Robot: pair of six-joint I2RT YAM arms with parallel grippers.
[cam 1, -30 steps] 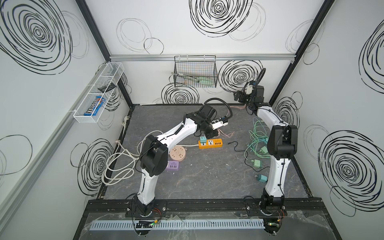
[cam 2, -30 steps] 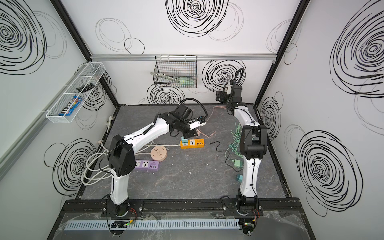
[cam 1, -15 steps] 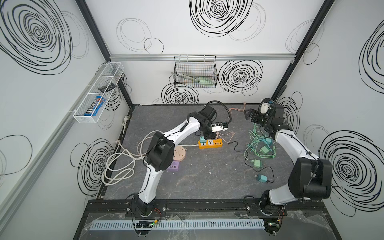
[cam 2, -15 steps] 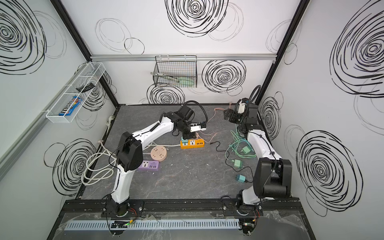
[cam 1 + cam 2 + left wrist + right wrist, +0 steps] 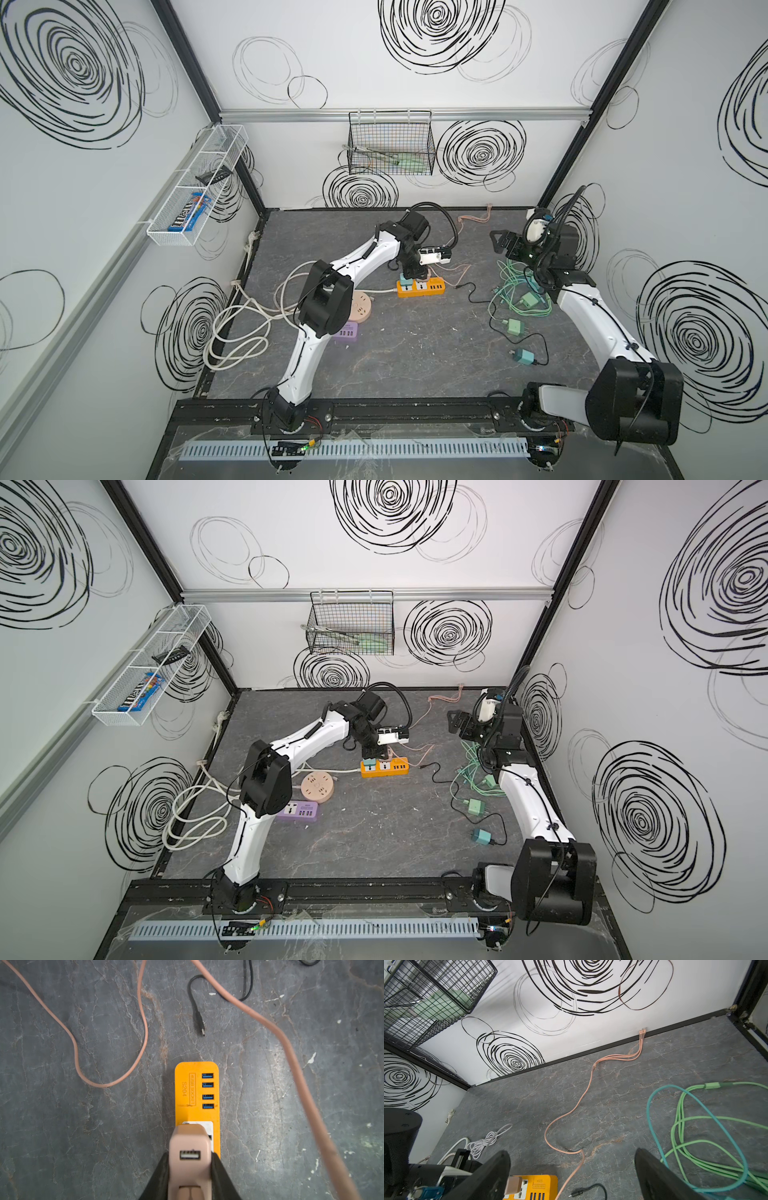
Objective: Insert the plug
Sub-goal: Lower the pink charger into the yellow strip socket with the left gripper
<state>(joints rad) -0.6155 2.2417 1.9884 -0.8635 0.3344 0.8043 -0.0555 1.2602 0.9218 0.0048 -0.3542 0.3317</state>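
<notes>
The robot's left gripper should release the pink plug in the orange power strip's white socket (image 5: 421,277) (image 5: 191,1134) between the teal plug and the USB ports.
An orange power strip (image 5: 419,287) (image 5: 197,1093) lies on the grey floor, with a teal plug (image 5: 405,279) in its left socket. My left gripper (image 5: 417,272) (image 5: 190,1169) is shut on a pink plug (image 5: 190,1157), its black fingers (image 5: 160,1178) on both sides. The pink plug (image 5: 513,1185) is held just above the strip's white socket face, and its pins are hidden. My right gripper (image 5: 500,245) (image 5: 572,1154) hangs open and empty to the right of the strip (image 5: 537,1185), above the floor.
A pink cable (image 5: 291,1053) runs past the strip to the back wall. A black USB cable (image 5: 197,1016) lies beside it. Green cables (image 5: 523,291), green and teal adapters (image 5: 514,328), a round pink strip (image 5: 360,312), a purple strip (image 5: 347,332) and white cable coils (image 5: 237,332) lie around.
The right arm has swung from the back wall to the right side and folded low, its gripper still open. The left gripper has sunk slightly toward the orange strip with the pink plug.
</notes>
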